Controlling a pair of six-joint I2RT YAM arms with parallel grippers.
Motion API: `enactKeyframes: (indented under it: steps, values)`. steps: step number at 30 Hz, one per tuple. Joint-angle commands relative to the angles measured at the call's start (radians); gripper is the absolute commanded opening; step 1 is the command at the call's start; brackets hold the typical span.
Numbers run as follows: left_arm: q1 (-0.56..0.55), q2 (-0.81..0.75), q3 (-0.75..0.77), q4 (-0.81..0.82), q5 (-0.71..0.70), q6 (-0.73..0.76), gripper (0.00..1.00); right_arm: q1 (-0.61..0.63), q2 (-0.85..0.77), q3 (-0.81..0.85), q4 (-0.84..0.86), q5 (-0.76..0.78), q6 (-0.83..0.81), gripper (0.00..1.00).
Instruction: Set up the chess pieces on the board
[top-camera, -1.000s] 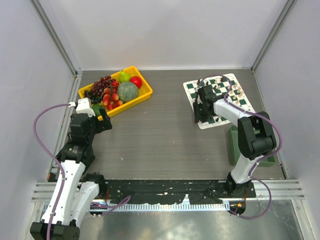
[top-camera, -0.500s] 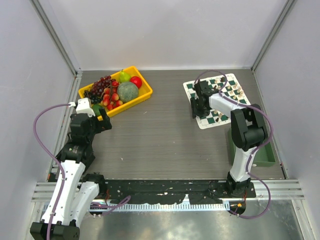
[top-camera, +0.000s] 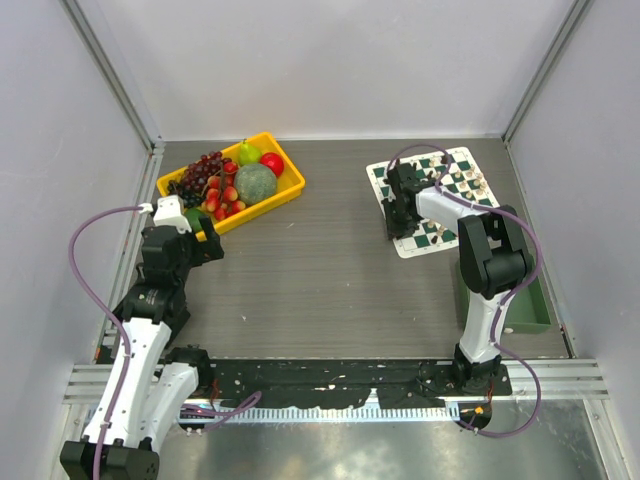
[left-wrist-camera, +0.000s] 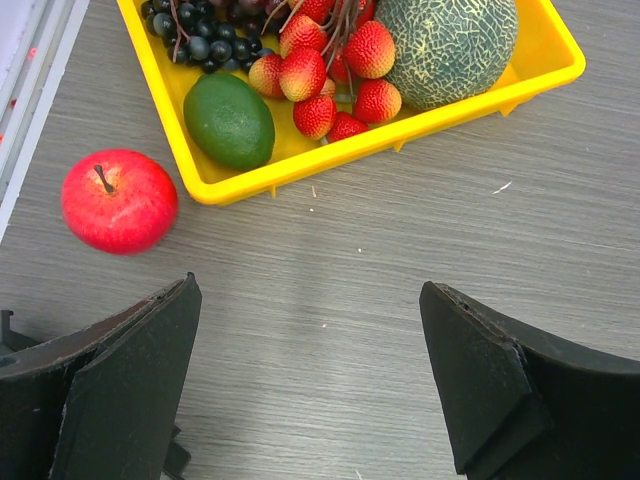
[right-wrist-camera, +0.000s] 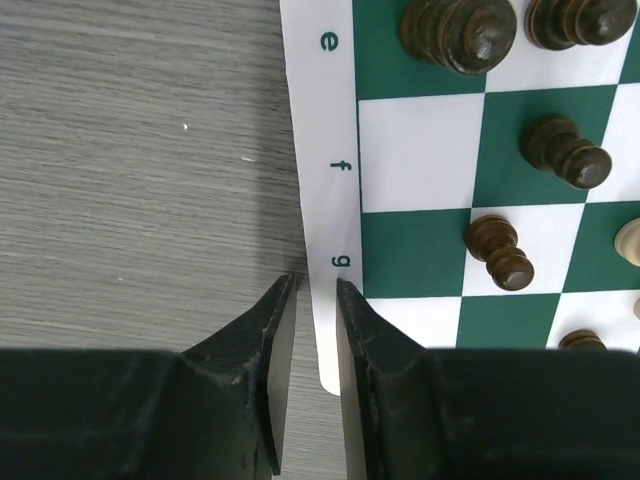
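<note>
The slanted board's border by the letter g is at my right gripper, so it should open and take the board's near corner (top-camera: 403, 253) to pull the board closer.
The board (top-camera: 447, 206) lies at the back right, a green and white checkered mat with a lettered white border (right-wrist-camera: 325, 120). Dark chess pieces (right-wrist-camera: 568, 152) stand on its squares, and the edge of a cream piece (right-wrist-camera: 630, 240) shows at the right. More pieces (top-camera: 468, 184) crowd the board's far side. My right gripper (right-wrist-camera: 315, 282) is low at the board's left border near the letter g. Its jaws are close together, with the border's edge in the narrow gap between them. My left gripper (left-wrist-camera: 310, 290) is open wide over bare table, holding nothing.
A yellow tray (left-wrist-camera: 400, 130) of fruit stands at the back left, with a red apple (left-wrist-camera: 118, 200) on the table beside it. A plain green tray (top-camera: 467, 285) sits at the right, partly behind my right arm.
My right gripper has moved from over the board's near squares to its left border, and its jaws have narrowed. The left arm has not moved.
</note>
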Motion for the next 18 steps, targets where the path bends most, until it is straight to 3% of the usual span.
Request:
enactKeyframes:
  steps: [1,18]
  values:
    - [0.004,0.0,0.002,0.034,-0.006,0.006,0.99,0.005,0.009,0.022,-0.01,0.008,-0.011,0.26]
    - [0.006,-0.001,-0.002,0.028,-0.016,0.01,0.99,0.01,0.017,0.008,-0.021,0.039,-0.021,0.05]
